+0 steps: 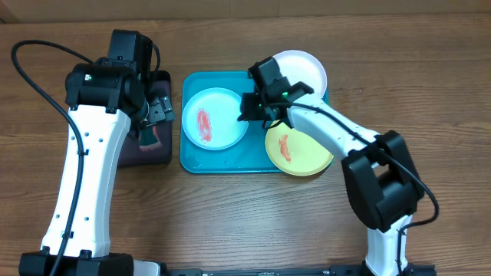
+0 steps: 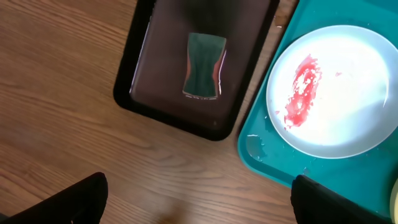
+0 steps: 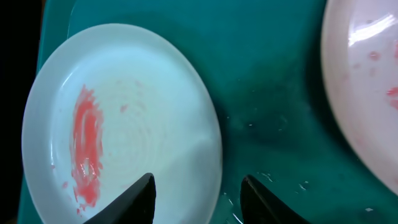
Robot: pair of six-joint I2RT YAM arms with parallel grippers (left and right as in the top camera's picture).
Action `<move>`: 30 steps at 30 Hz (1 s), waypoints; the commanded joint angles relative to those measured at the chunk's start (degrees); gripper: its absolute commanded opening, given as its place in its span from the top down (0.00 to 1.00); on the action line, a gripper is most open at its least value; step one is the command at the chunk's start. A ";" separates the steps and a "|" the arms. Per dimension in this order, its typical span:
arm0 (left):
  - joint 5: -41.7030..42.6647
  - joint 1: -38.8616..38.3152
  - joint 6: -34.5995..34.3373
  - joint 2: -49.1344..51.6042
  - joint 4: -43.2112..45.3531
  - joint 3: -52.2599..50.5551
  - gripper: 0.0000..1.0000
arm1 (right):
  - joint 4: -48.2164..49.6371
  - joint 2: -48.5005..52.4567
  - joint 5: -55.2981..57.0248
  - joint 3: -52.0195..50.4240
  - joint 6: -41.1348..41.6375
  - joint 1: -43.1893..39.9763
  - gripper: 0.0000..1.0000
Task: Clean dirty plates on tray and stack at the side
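Observation:
Next, my left gripper will go down to the narrow middle of the sponge (image 1: 146, 136) (image 2: 204, 66) in the black tray and close there.
The turquoise tray (image 1: 189, 159) holds a light blue plate (image 1: 222, 115) smeared red, a yellow-green plate (image 1: 307, 157) smeared red, and a white plate (image 1: 307, 69) at its far right corner. My right gripper (image 1: 255, 107) is open, its fingers (image 3: 198, 202) straddling the right rim of the blue plate (image 3: 143, 106). The white plate (image 3: 367, 81), with faint red spots, is at the right edge of the right wrist view. My left gripper (image 1: 159, 110) hangs open and empty (image 2: 199, 208) above the black tray. The left wrist view shows the blue plate (image 2: 348, 93) on the tray (image 2: 267, 162).
A smaller black tray (image 1: 165, 157) lies left of the turquoise tray and holds a sponge (image 1: 148, 136), which the left wrist view (image 2: 204, 65) shows in the black tray (image 2: 155, 99). Bare wooden table (image 1: 230, 222) lies in front and on both sides.

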 commanded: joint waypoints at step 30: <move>0.94 0.35 -1.53 9.25 0.24 1.18 0.33 | 2.43 4.83 2.54 -0.70 0.68 0.87 0.96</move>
